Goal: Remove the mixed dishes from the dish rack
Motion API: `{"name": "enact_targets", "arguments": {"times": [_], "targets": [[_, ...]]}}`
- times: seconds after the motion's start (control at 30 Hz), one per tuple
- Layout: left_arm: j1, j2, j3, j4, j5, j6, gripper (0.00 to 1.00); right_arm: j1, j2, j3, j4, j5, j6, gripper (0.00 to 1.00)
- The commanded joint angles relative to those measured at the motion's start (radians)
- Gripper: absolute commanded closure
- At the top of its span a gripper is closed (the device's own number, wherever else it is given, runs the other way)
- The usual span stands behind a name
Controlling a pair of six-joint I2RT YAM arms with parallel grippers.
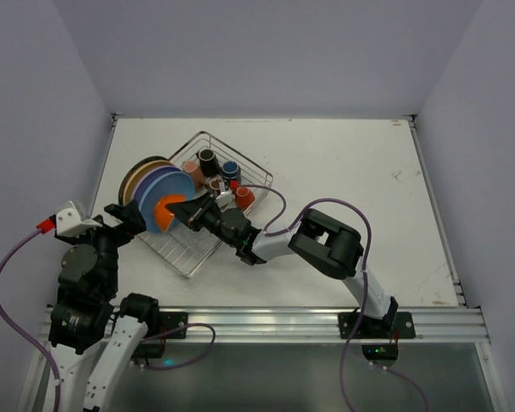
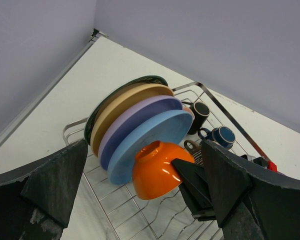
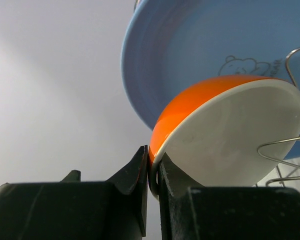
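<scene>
Next, my right gripper sets the orange bowl down on the bare white table point(image 1: 325, 181) beside the mug end of the dish rack.
The dish rack point(image 1: 259, 174) holds upright plates: blue point(image 2: 150, 137), lavender point(image 2: 135, 120), yellow point(image 2: 125, 102) and a dark-rimmed one point(image 2: 145, 80) behind. An orange bowl point(image 2: 157, 172), white inside point(image 3: 230, 135), leans on its side against the blue plate point(image 3: 190, 50). My right gripper point(image 3: 152, 160) is shut on the bowl's rim, one finger outside and one inside. My left gripper point(image 2: 144, 145) hangs open just left of the rack, its fingers wide on either side of the plates and bowl, touching nothing. In the top view the right gripper point(image 1: 193, 216) reaches into the rack from the right.
Small mugs stand in the rack's far part: black point(image 1: 208, 159), blue point(image 1: 231, 169), pink point(image 1: 191, 167), brown point(image 1: 216, 183) and orange point(image 1: 245, 197). Wavy wire dividers point(image 2: 185, 210) run across the rack floor. The white table point(image 1: 352, 172) extends right of the rack, with walls close at the left and back.
</scene>
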Motion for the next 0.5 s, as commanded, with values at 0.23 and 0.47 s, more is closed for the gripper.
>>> {"name": "enact_targets", "arguments": {"times": [0.23, 0.47], "targets": [[0.009, -0.042, -0.005, 0.034, -0.028, 0.015, 0.0, -0.01, -0.02, 0.041, 0.232, -0.016, -0.022, 1.0], [0.007, -0.039, -0.002, 0.036, -0.028, 0.014, 0.0, -0.018, -0.088, 0.009, 0.263, -0.042, -0.067, 1.0]]}}
